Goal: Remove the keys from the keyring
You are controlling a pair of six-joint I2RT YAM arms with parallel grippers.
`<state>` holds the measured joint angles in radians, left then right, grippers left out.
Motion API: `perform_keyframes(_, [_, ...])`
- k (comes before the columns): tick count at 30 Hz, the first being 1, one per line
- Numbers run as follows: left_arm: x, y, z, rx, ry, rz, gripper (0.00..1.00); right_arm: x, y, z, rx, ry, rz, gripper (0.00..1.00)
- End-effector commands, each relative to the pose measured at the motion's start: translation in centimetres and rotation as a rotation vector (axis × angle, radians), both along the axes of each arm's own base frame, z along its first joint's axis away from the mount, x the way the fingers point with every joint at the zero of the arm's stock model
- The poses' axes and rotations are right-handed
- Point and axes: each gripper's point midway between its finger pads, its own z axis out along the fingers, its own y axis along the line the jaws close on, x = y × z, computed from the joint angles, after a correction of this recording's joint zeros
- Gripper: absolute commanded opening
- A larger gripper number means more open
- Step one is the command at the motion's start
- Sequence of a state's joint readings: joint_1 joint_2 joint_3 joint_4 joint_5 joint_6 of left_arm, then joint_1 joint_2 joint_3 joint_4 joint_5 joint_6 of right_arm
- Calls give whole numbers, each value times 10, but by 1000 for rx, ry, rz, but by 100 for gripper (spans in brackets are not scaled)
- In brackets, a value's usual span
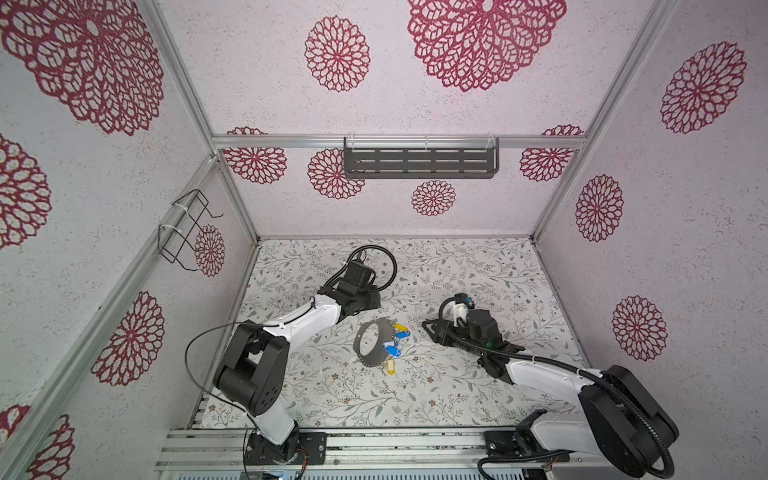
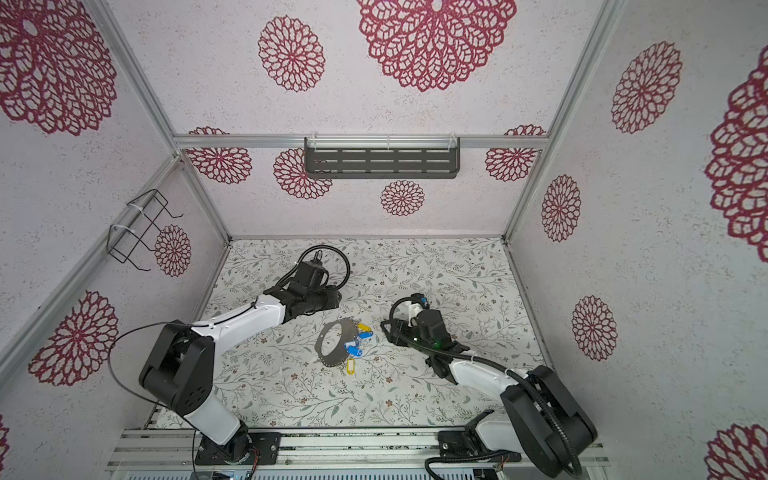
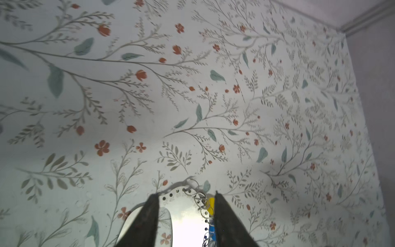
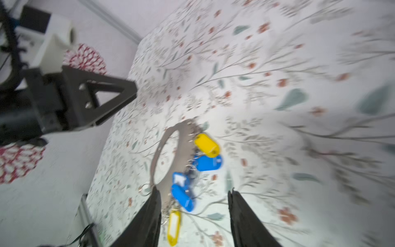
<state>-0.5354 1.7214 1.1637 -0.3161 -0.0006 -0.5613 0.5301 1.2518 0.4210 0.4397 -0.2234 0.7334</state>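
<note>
The far edge of the keyring's band (image 1: 377, 321) (image 3: 163, 194), clear of the yellow tag, should be gripped next by my left gripper, because it will lift the keyring there.
The keyring (image 1: 374, 360) (image 2: 334, 360), a flat dark grey hoop, lies mid-table on the floral mat. The keys (image 1: 395, 351) (image 2: 354, 351) cluster on its right rim on small silver loops. They are yellow (image 4: 207, 145) and blue (image 4: 208, 163) tags, with one more yellow tag (image 4: 174, 224) at the near end. My left gripper (image 1: 376, 302) (image 3: 186, 193) hovers just behind the hoop's far end. It is open, and the hoop's broad band (image 3: 183, 213) shows between its fingers. My right gripper (image 1: 430, 332) (image 4: 194, 192) stands open right of the keys. A blue tag (image 4: 182, 197) shows between its fingers.
A dark slotted shelf (image 1: 419, 162) hangs on the back wall. A black wire rack (image 1: 187, 228) is fixed to the left wall. An aluminium rail (image 1: 395, 446) carrying both arm bases runs along the front edge. Patterned walls close in the mat on three sides.
</note>
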Motion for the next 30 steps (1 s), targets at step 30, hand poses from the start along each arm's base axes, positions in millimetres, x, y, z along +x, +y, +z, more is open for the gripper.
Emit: perform_keyframes(30, [-9,-26,-68,507,190,-574,50,-16,-16,-8,-7,10,27,51])
